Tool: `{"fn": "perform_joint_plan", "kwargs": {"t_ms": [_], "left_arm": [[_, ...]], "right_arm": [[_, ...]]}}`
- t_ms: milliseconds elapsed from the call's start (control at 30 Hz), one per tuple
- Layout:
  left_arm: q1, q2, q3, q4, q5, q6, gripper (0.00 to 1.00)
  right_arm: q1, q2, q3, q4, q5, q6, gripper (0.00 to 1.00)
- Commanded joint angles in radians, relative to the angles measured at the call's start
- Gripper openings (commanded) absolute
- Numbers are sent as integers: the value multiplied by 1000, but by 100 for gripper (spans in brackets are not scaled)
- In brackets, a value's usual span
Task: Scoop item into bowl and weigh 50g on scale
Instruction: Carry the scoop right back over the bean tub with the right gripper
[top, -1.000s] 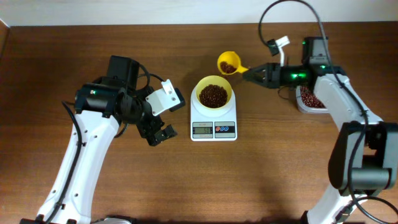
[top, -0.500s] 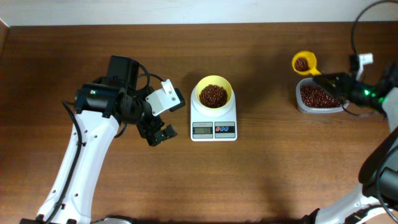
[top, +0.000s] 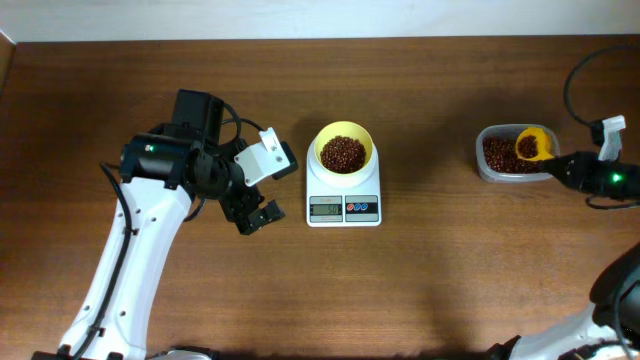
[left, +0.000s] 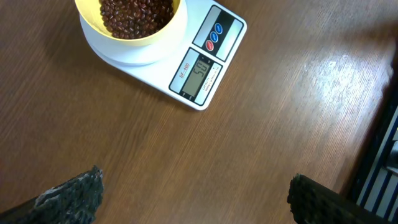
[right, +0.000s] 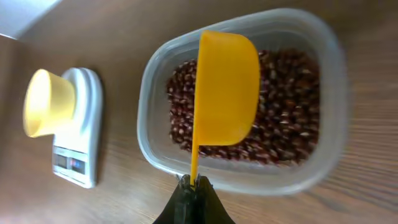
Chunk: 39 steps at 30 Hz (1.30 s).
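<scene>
Next, my right gripper puts the yellow scoop, still hanging over the tub, down on the bare table (top: 464, 251) in front of the clear tub, toward the white scale.
The pale yellow bowl (top: 344, 150) holds a heap of red-brown beans (top: 343, 153) and stands on the white scale (top: 343, 196). In the left wrist view the bowl (left: 134, 25) and scale (left: 205, 62) show, and the display reads about 50. My left gripper (top: 256, 216) is open and empty, left of the scale. My right gripper (top: 562, 168) is shut on the handle of the yellow scoop (top: 533, 146), which is turned on its side over the clear tub (top: 512, 153) of beans. In the right wrist view the scoop (right: 227, 87) hangs over the tub (right: 242, 99).
The left arm (top: 150, 200) stretches over the left half of the table. A black cable (top: 585, 70) loops at the far right. The table's back edge (top: 300, 40) meets a pale wall.
My right gripper carried the scoop from beside the bowl to the right, to over the tub, and tipped it sideways. The left arm has not moved.
</scene>
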Motion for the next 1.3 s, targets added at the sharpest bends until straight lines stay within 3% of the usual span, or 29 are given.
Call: {"fn": "perform_joint_plan", "kwargs": {"t_ms": [0,67,233,333,433,767,1267], "left_arm": [[5,2,-5,-1,11,16,99],[5,2,-5,-1,11,16,99],[5,2,-5,-1,11,16,99],[5,2,-5,-1,11,16,99],[5,2,-5,-1,11,16,99],[5,2,-5,-1,11,16,99],[5,2,-5,-1,11,16,99]], "right_arm": [[3,-129,15,5,78,-28,4],[22,-157,15,5,83,-28,4],[149,-162,15,4,299,-24,4],[222,-162,15,8,517,30,4],[246,-162,15,13,604,79,4],[254,-162,15,24,668,162,4],[315,-211,61,-3,653,176,4]]}}
